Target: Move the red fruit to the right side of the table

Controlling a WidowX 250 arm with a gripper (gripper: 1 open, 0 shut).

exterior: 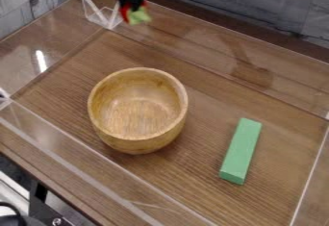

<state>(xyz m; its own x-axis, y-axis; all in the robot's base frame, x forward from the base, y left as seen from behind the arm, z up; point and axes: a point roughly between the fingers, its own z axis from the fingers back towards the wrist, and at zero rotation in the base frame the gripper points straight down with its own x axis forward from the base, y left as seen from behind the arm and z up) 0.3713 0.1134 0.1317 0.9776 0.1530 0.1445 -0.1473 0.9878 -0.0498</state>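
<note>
I will release the red fruit on the bare table (pixel 240 92) just behind the long green block.
The red fruit (pixel 127 17), small with a light green cap, hangs above the far left part of the table (pixel 238 71). My gripper (pixel 131 12) reaches down from the top edge and is shut on the red fruit. The arm is blurred, so the fingers are hard to make out. The fruit is off the tabletop.
A round wooden bowl (pixel 138 110) stands at centre left. A long green block (pixel 240 150) lies near the front right. Low clear plastic walls (pixel 45 52) edge the tabletop, and a grey wall runs behind it.
</note>
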